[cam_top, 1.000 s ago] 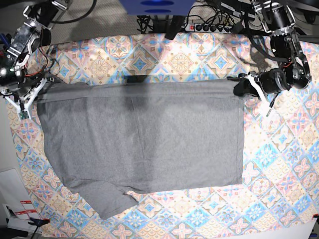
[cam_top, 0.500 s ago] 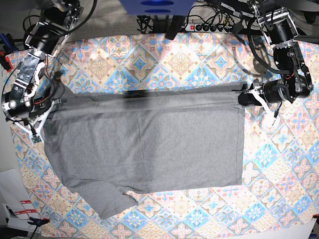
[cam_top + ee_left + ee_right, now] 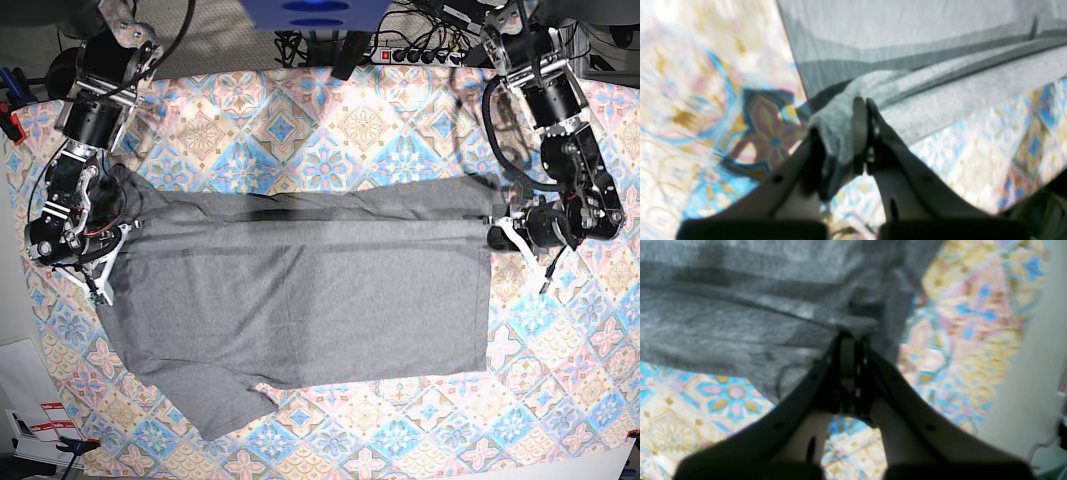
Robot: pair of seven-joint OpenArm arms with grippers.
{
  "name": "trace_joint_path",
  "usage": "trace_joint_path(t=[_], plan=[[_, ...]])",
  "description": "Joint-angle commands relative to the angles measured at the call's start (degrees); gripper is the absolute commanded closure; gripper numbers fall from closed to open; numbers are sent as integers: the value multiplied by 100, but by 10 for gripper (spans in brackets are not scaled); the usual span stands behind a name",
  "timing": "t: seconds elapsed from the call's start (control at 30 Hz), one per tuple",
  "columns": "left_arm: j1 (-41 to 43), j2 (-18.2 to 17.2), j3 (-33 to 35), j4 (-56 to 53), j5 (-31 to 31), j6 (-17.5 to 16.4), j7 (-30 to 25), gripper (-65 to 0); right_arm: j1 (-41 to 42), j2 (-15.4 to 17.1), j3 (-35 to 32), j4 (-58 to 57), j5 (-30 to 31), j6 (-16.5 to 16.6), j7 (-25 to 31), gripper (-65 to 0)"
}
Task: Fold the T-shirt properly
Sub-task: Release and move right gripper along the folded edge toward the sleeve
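The robot's right gripper needs to set the pinched corner of the T-shirt down on the flat grey fabric farther from its base than the shadow band (image 3: 186,283).
The grey T-shirt (image 3: 300,300) lies spread on the patterned cloth, with one sleeve pointing to the near left. Its far edge is lifted and stretched between my two grippers, casting a dark shadow band across the shirt. In the base view my left gripper (image 3: 497,225) is at the shirt's right corner. The left wrist view shows that gripper (image 3: 862,103) shut on a bunch of the T-shirt (image 3: 940,93). My right gripper (image 3: 118,232) is at the left corner. In the right wrist view it (image 3: 848,336) is shut on a pinch of the T-shirt (image 3: 740,323).
The colourful tile-patterned cloth (image 3: 360,120) covers the table all around the shirt. A power strip (image 3: 430,55) and cables lie behind its far edge. White papers (image 3: 30,400) sit off the table at the near left.
Both grippers have carried the shirt's far edge toward the near side of the table, and both arms have swung inward. Patterned cloth now shows where the far edge lay.
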Motion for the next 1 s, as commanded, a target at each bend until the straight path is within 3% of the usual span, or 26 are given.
trace_joint_path(t=[0.0,0.23,0.4,0.57,0.8,0.97], plan=[[-127,-52,-32,83,138,-11,-34,0,180,91,23,-27,-4,-29,123,-7],[-488,80,-32,-822,525,-20,-34,0,646,118,23,-633,-171,-29,404,-7],[-470,80,-32,-946,525,-28,-117,0,928,74,-92,-668,-1446,-29,800,-7],[-470,80,-32,-946,525,-28,-117,0,1024,-234,-646,-607,-2211,-29,1063,-7],[-470,80,-32,-946,525,-28,-117,0,1024,-752,-637,-598,-3029,-29,1635,-7],[-470,80,-32,-946,525,-28,-126,0,1147,-779,-637,-607,-3134,-29,1811,-7]])
